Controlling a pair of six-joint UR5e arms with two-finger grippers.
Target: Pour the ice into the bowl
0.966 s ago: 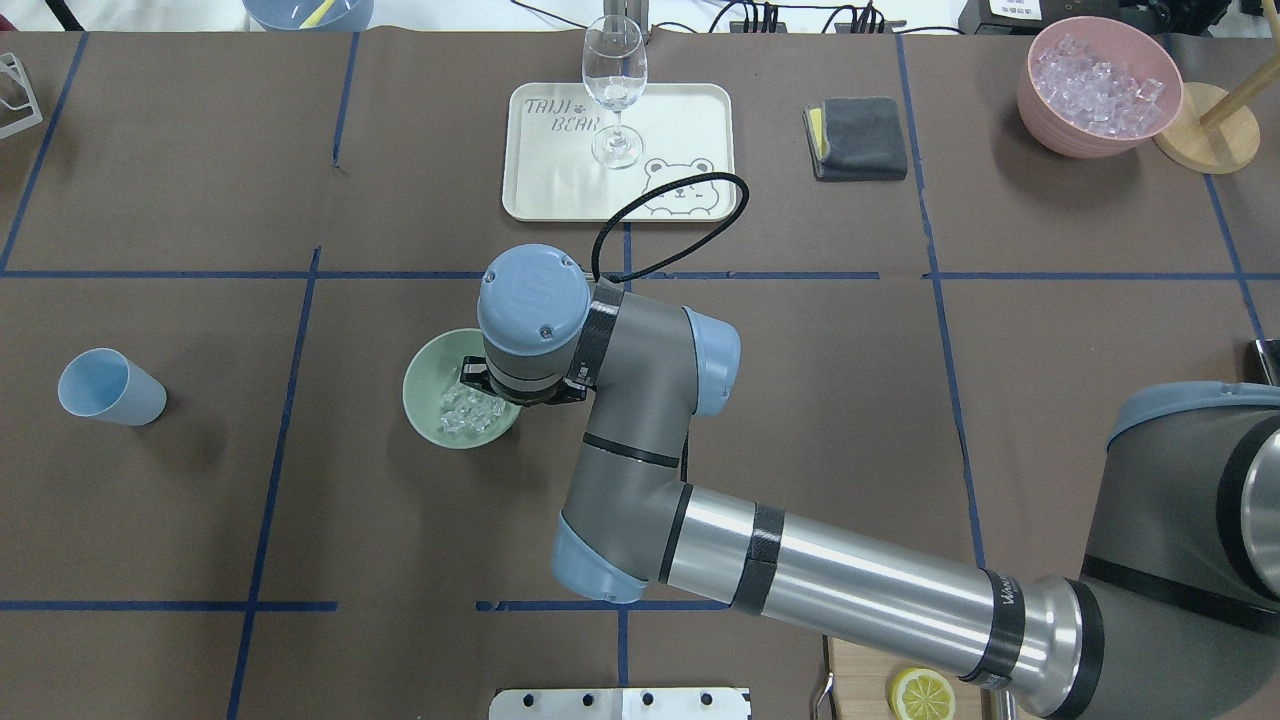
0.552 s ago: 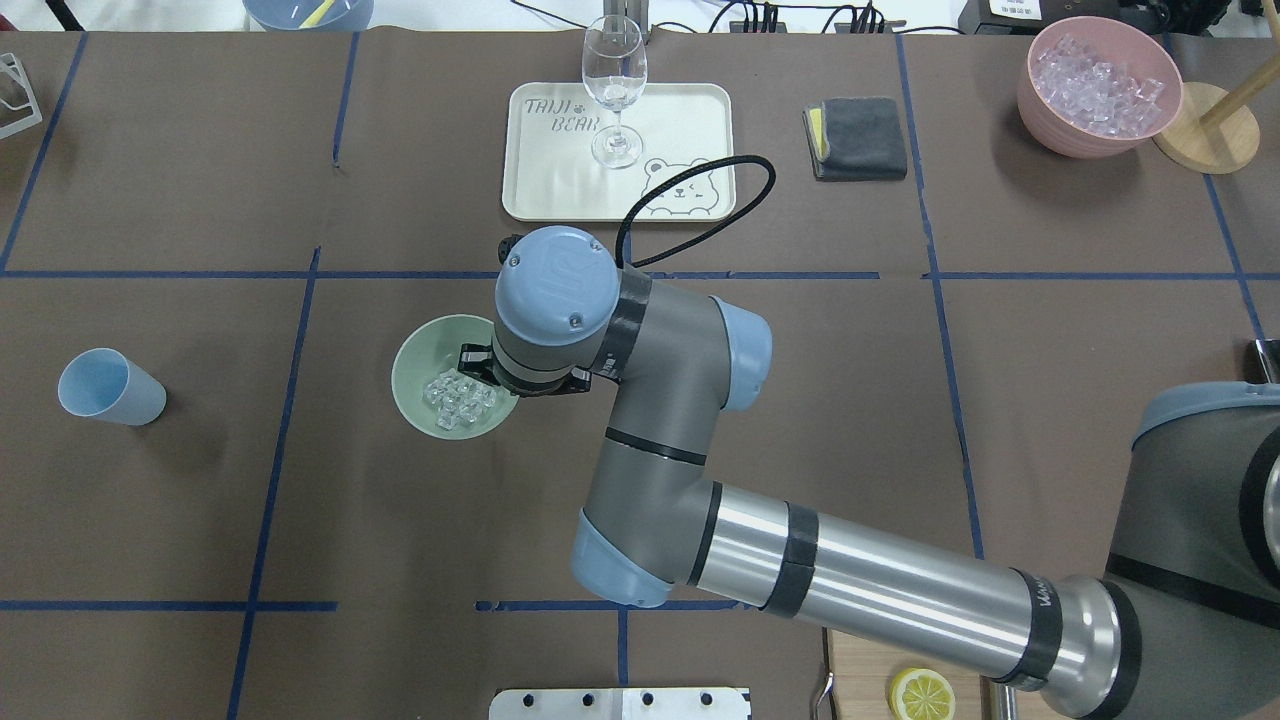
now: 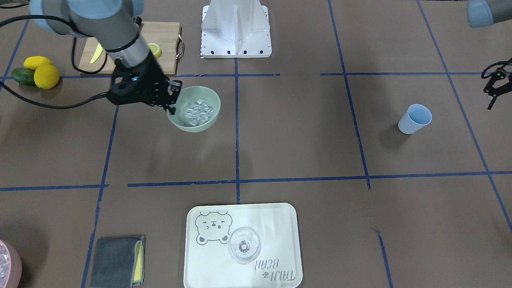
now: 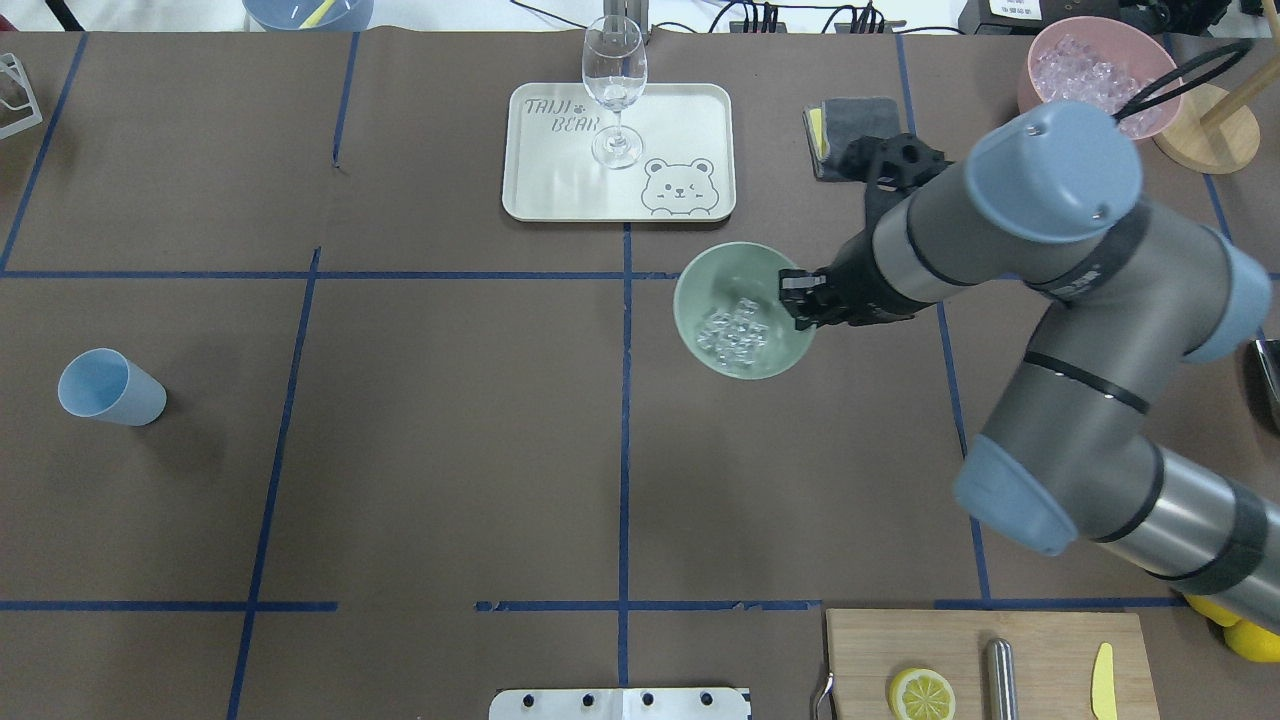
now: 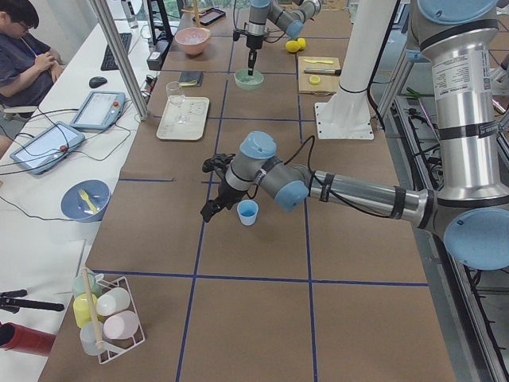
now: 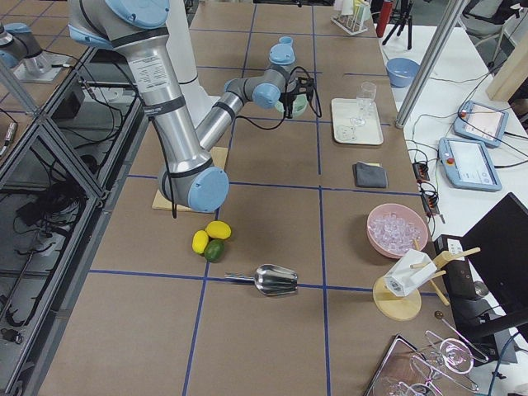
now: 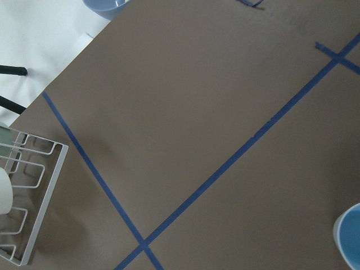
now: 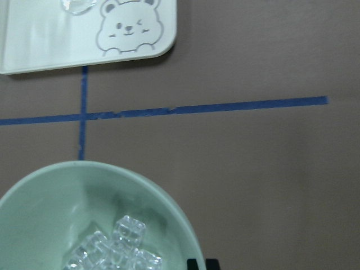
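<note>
The mint-green bowl will go down from my right gripper onto the bare table [image 3: 48, 131] next to the lemons, toward the pink bowl.
The pale mint-green bowl [image 4: 722, 280] is just right of the table's centre line, held up off the table. A loose cluster of clear ice cubes [image 4: 733, 330] lies in it. My right gripper [image 4: 800, 305] is shut on the bowl's right rim. In the front view the bowl [image 3: 200, 124] holds the ice [image 3: 198, 112], with the right gripper [image 3: 171, 105] on its rim. The right wrist view shows the bowl [image 8: 50, 208] and ice [image 8: 121, 250] close below. My left gripper [image 3: 493, 90] hangs near the light blue cup [image 3: 415, 119]; I cannot tell if it is open.
A pink bowl [image 4: 1040, 95] full of ice stands at the far right. A tray [image 4: 680, 120] with a wine glass [image 4: 614, 90] is just beyond the mint bowl. A grey cloth [image 4: 850, 115] lies under the right arm. A cutting board [image 4: 985, 650] sits at the near right.
My right arm has carried the mint bowl with its ice from left of the centre line to the right and a little farther away. The gripper stayed shut on the rim.
</note>
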